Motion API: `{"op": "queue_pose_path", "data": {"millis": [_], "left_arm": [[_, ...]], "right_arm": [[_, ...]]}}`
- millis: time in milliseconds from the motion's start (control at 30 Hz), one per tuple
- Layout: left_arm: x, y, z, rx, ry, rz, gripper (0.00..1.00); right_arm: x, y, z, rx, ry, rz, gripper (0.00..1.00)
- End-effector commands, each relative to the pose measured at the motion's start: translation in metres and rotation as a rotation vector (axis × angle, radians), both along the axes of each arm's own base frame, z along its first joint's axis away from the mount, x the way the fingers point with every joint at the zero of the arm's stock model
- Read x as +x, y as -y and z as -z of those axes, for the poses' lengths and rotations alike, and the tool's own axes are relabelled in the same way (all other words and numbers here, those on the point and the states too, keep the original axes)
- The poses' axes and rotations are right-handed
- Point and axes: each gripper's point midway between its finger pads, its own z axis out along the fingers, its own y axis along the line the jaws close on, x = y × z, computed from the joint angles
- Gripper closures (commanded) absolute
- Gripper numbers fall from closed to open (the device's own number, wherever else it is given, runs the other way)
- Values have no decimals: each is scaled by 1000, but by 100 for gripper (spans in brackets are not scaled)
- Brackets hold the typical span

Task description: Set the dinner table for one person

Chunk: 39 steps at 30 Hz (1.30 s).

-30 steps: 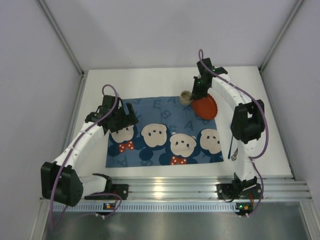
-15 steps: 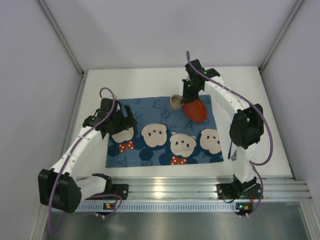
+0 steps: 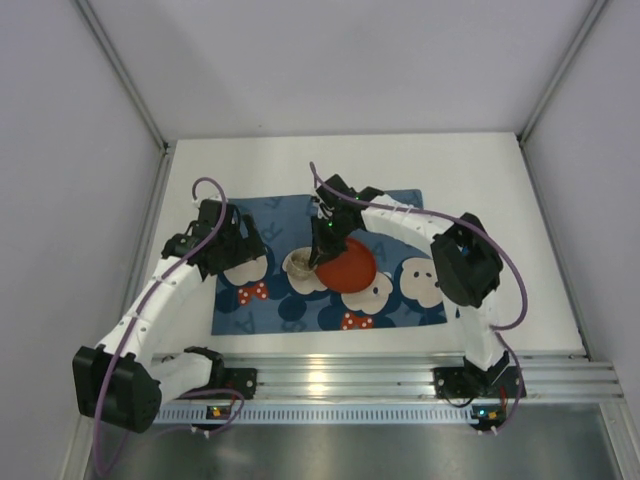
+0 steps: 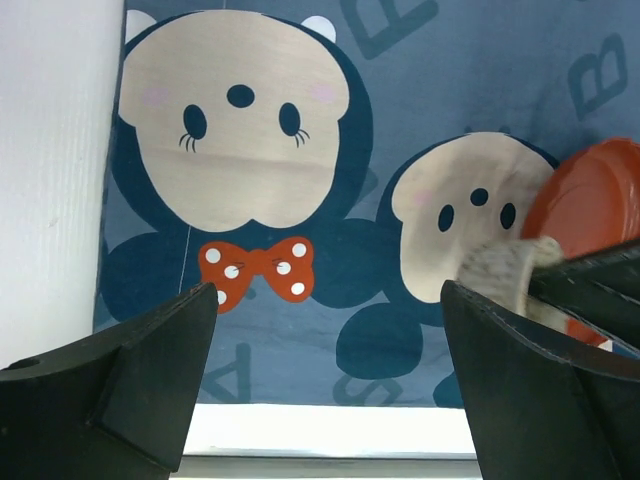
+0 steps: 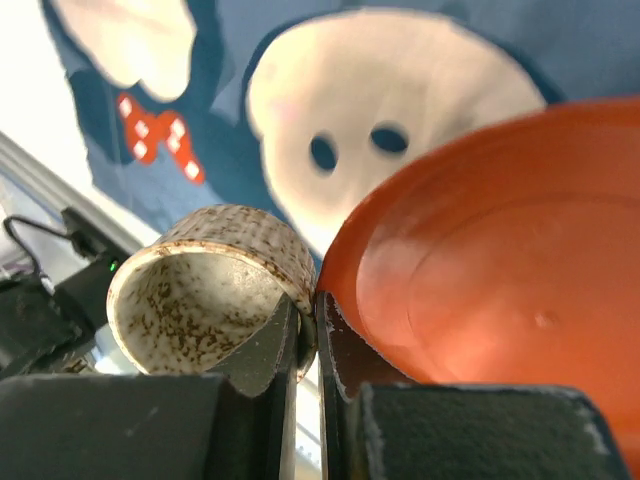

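Note:
The robot will set the speckled beige cup down on the blue placemat's far corner [image 3: 393,207], beneath the forearm of its right gripper.
My right gripper [image 3: 325,240] is shut, pinching the wall of a speckled beige cup [image 3: 300,263] and the rim of an orange plate [image 3: 347,268] together. It holds both tilted above the middle of the blue mouse-printed placemat [image 3: 290,215], which lies on the white dinner table [image 3: 480,170]. In the right wrist view the gripper [image 5: 310,345] has one finger inside the cup [image 5: 215,290] and the other inside the plate [image 5: 500,270]. My left gripper [image 3: 235,255] is open and empty over the placemat's left part. Its wrist view [image 4: 330,400] shows the cup [image 4: 500,270] and plate [image 4: 590,195] at the right.
The placemat's left edge meets bare white table [image 4: 50,150]. Grey walls enclose the table on three sides. A metal rail [image 3: 330,375] runs along the near edge, by the arm bases.
My right arm has swung left and nearer with the cup and plate, from the placemat's far right corner to its middle. The left gripper has hardly moved.

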Motion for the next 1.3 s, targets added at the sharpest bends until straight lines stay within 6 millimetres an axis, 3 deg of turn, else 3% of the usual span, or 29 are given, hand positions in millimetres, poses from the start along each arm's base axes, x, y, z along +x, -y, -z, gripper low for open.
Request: {"op": "queue_pose_path", "data": {"millis": [0,67,333,433,500,967,1067,1267], "left_arm": [[-2,-4,-4,13,9,-19,1],[-4,-4,-3,11,6,-21,1],[-9,-9,1,33,-5,-25,1],[-6,-8,2,31,-9,-22,1],[-2,-7,0,29,-2,-19,1],[15,1,7,29,-29,10,1],[16,2,9,29,-31,12,1],[16,2,12,32,-40,13,1]], "right_arm": [[14,-24,12,92,2,-14,100],[16,-26,21,81,11,-30,100],[23,-30,25,86,30,-36,100],[22,-29,26,80,32,-43,89],[23,-28,23,77,47,-45,81],[21,-30,-8,100,87,-67,75],[18,-29,-5,90,78,-70,77],[17,-29,10,63,55,-79,100]]}}
